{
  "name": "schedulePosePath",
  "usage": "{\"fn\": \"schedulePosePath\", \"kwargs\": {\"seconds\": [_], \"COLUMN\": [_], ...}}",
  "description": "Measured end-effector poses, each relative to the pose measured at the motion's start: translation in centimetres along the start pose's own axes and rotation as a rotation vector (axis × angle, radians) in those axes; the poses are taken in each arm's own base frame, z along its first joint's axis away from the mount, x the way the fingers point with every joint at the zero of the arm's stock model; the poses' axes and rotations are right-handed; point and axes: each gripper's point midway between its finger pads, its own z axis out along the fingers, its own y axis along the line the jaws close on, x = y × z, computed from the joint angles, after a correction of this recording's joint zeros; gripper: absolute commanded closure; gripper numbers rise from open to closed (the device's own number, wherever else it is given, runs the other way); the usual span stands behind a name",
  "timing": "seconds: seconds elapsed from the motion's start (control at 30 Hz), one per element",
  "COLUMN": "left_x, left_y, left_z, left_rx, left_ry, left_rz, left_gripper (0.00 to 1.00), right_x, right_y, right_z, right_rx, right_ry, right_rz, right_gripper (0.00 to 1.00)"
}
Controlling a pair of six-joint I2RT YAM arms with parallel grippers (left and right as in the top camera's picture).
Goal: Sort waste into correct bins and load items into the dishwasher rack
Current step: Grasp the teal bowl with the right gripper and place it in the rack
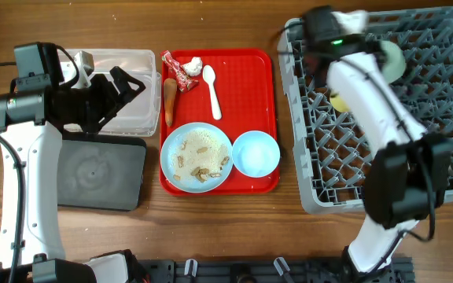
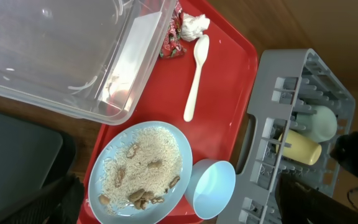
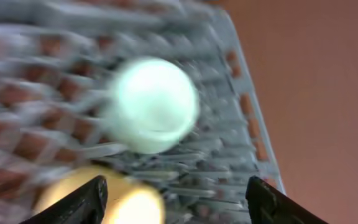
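My right gripper goes to the light blue bowl next and closes on the bowl's rim (image 1: 274, 140) on the side nearest the grey rack.
On the red tray (image 1: 262, 71) lie the red-and-white wrapper (image 1: 181, 71), the tissue wad (image 1: 196, 64), the carrot piece (image 1: 169, 101) and the white spoon (image 1: 211, 90). The pale blue plate (image 1: 173, 141) holds beige crumbs (image 1: 199, 157), and the light blue bowl (image 1: 255, 153) stands beside it. The mint-green bowl (image 1: 392, 59) and the yellow cup (image 1: 340, 101) sit in the grey rack (image 1: 447, 102). My left gripper (image 1: 123, 85) is open and empty above the clear tub (image 1: 136, 59). My right gripper (image 3: 176, 199) is open and empty above the rack, near the blurred bowl (image 3: 151, 102) and cup (image 3: 123, 202).
The black tray (image 1: 101, 173) lies in front of the clear tub, left of the red tray. The left wrist view shows the tub (image 2: 55, 56), spoon (image 2: 194, 81), plate rim (image 2: 95, 180), blue bowl (image 2: 213, 186) and rack (image 2: 278, 74). My right arm crosses the rack's left half.
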Motion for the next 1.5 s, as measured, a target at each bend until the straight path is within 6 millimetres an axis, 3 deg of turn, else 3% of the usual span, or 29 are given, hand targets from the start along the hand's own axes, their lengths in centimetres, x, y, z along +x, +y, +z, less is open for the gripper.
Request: {"fn": "schedulePosePath", "kwargs": {"seconds": [0.07, 0.13, 0.27, 0.33, 0.43, 0.57, 0.67, 0.83, 0.87, 0.93, 0.97, 1.03, 1.07, 1.17, 1.27, 1.33, 1.4, 1.47, 1.5], "left_x": [0.0, 0.0, 0.0, 0.0, 0.0, 0.0, 0.0, 0.0, 0.0, 0.0, 0.0, 0.0, 0.0, 0.0, 0.0, 0.0, 0.0, 0.0, 0.0], "left_y": [0.0, 0.0, 0.0, 0.0, 0.0, 0.0, 0.0, 0.0, 0.0, 0.0, 0.0, 0.0, 0.0, 0.0, 0.0, 0.0, 0.0, 0.0, 0.0], "left_z": [0.0, 0.0, 0.0, 0.0, 0.0, 0.0, 0.0, 0.0, 0.0, 0.0, 0.0, 0.0, 0.0, 0.0, 0.0, 0.0, 0.0, 0.0, 0.0], "left_rx": [0.000, 0.000, 0.000, 0.000, -0.001, -0.002, -0.002, -0.002, -0.002, -0.002, -0.003, -0.002, -0.003, -0.003, -0.002, -0.002, -0.002, -0.002, -0.002], "left_ry": [0.000, 0.000, 0.000, 0.000, 0.000, -0.001, -0.001, -0.001, -0.001, -0.001, -0.001, 0.000, -0.001, -0.001, 0.000, -0.001, 0.000, -0.001, 0.000], "left_rz": [0.000, 0.000, 0.000, 0.000, 0.000, 0.000, 0.000, 0.000, 0.000, 0.000, 0.000, -0.001, 0.000, 0.000, 0.000, 0.000, 0.000, 0.000, 0.000], "left_gripper": [0.00, 0.00, 0.00, 0.00, 0.00, 0.00, 0.00, 0.00, 0.00, 0.00, 0.00, 0.00, 0.00, 0.00, 0.00, 0.00, 0.00, 0.00, 0.00], "right_x": [-0.8, -1.1, -0.7, -0.4, 1.9, 6.7, 10.0, 14.7, 14.8, 14.9, 15.1, 15.7, 16.7, 15.5, 11.5, 7.3, 3.7, 1.2, 0.7], "right_y": [1.3, 2.6, 9.1, 11.7, 15.1, 16.5, 16.8, 19.3, 19.9, 20.7, 21.2, 21.5, 21.3, 21.4, 19.6, 15.9, 10.1, 3.6, 0.2], "right_z": [-3.0, -4.7, -8.1, -9.9, -12.6, -13.4, -13.4, -11.8, -11.5, -11.1, -10.7, -10.2, -9.9, -10.2, -11.5, -12.7, -12.8, -11.4, -9.7], "right_rx": [-0.064, -0.136, -0.479, -0.655, -0.916, -1.028, -1.067, -1.110, -1.116, -1.120, -1.116, -1.107, -1.095, -1.096, -1.081, -1.010, -0.848, -0.646, -0.516], "right_ry": [-0.059, -0.088, -0.084, -0.070, -0.016, 0.136, 0.214, 0.277, 0.263, 0.247, 0.238, 0.248, 0.280, 0.263, 0.162, 0.033, -0.088, -0.163, -0.170], "right_rz": [-0.007, -0.010, -0.040, -0.054, -0.181, -0.336, -0.432, -0.485, -0.473, -0.446, -0.424, -0.410, -0.413, -0.364, -0.281, -0.166, -0.006, 0.164, 0.247], "right_gripper": [0.25, 0.25, 0.30, 0.38, 0.38, 0.32, 0.37, 0.45, 0.50, 0.81, 0.92, 0.96, 0.96, 0.96, 0.96, 0.96, 0.96, 0.95, 0.96]}}
